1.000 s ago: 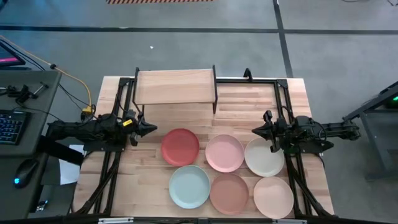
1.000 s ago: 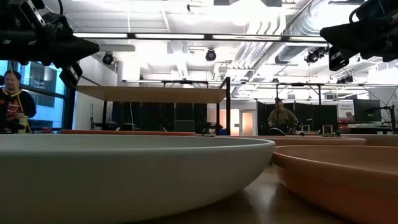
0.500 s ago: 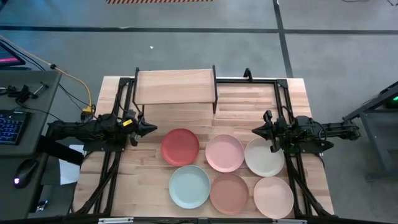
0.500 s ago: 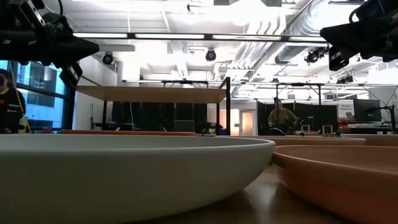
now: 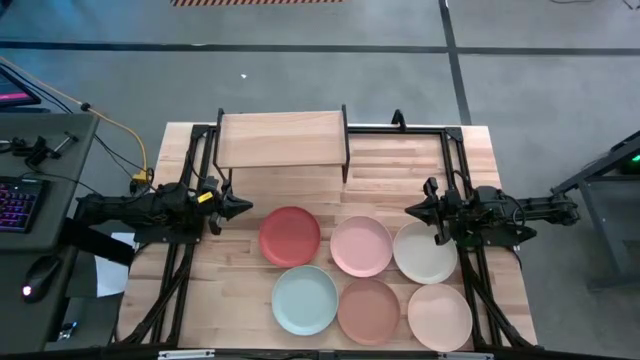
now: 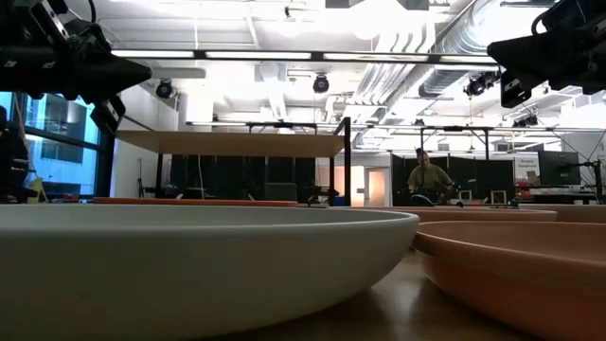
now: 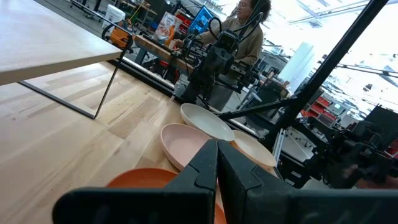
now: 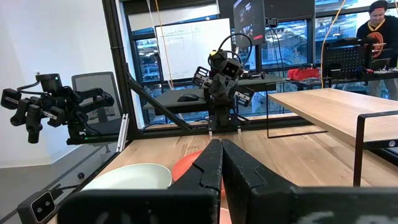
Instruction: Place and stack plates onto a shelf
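Observation:
My right gripper is to head for the pink plate next, where it should close on its rim (image 5: 379, 222), on the side toward the shelf.
Six plates lie flat on the butcher-block table in two rows. The far row holds red (image 5: 290, 236), pink (image 5: 361, 246) and cream (image 5: 424, 252). The near row holds pale blue (image 5: 305, 300), terracotta (image 5: 368, 311) and peach (image 5: 439, 317). The shelf (image 5: 282, 140), bare, stands on black legs at the far side. My left gripper (image 5: 243, 208) is shut and empty, level, left of the red plate and above the table. My right gripper (image 5: 410, 210) is shut and empty, level, above the far edge of the cream plate. Both sets of fingertips meet in the wrist views (image 7: 217, 146) (image 8: 221, 144).
Black frame rails (image 5: 452, 150) run along the table's left, right and far sides. A desk with a keyboard (image 5: 18, 205) stands off the table's left. People stand in the room beyond (image 6: 429, 178). Bare tabletop lies right of the shelf (image 5: 400, 165).

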Controlling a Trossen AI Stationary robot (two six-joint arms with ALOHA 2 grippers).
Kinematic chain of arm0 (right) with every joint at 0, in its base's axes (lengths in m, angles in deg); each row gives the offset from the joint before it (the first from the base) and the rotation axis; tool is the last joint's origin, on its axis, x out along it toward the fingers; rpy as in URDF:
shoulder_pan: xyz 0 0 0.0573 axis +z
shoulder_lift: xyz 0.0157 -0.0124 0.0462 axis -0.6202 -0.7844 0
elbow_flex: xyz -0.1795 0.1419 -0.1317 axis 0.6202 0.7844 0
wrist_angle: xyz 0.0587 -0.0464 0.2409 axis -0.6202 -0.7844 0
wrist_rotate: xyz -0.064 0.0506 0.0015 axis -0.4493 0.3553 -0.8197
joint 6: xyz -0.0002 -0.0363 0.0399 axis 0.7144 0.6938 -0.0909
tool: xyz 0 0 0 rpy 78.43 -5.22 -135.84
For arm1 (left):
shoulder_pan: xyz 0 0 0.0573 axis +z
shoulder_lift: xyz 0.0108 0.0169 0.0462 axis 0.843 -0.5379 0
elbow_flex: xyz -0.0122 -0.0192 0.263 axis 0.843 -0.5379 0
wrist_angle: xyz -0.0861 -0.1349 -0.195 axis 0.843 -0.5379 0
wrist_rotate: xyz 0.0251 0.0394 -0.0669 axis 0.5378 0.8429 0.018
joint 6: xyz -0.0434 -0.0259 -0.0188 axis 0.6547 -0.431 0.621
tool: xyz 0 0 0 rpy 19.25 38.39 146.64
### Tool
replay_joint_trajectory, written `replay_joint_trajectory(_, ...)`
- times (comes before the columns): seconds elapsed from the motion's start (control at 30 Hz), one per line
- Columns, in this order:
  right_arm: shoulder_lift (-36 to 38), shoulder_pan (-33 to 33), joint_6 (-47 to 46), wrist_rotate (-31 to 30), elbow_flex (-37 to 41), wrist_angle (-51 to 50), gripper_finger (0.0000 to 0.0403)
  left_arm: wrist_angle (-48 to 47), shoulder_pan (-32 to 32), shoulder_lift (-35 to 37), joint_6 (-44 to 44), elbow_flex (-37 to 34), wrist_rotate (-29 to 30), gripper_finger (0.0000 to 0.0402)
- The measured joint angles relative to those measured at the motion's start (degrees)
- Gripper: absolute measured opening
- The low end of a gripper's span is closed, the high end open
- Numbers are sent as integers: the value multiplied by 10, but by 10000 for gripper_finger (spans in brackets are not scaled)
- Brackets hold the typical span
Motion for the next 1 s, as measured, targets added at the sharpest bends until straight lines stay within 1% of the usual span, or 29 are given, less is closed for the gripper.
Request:
replay_joint_trajectory(0.13,0,0,-1,-2,0,2,0,0,0,0,0,0,0,0)
replay_joint_trajectory(0.17,0,0,-16,-7,0,10,0,0,0,0,0,0,0,0)
replay_joint_trajectory(0.23,0,0,-85,-13,0,45,0,0,0,0,0,0,0,0)
replay_joint_trajectory(0.33,0,0,-219,-25,0,137,0,0,0,0,0,0,0,0)
replay_joint_trajectory(0.43,0,0,-305,-82,0,205,0,0,0,0,0,0,0,0)
replay_joint_trajectory(0.57,-4,0,-387,-199,-2,228,0,0,0,0,0,0,0,0)
replay_joint_trajectory(0.63,-19,0,-436,-236,-3,271,0,0,0,0,0,0,0,0)
replay_joint_trajectory(0.7,-48,0,-439,-250,-6,359,0,0,0,0,0,0,0,0)
replay_joint_trajectory(0.77,-92,0,-394,-256,-26,426,0,0,0,0,0,0,0,0)
replay_joint_trajectory(0.8,-115,0,-368,-255,-42,441,0,0,0,0,0,0,0,0)
replay_joint_trajectory(0.9,-200,0,-318,-246,-116,421,0,0,0,0,0,0,0,0)
replay_joint_trajectory(1.0,-292,0,-290,-239,-197,313,0,0,0,0,0,0,0,0)
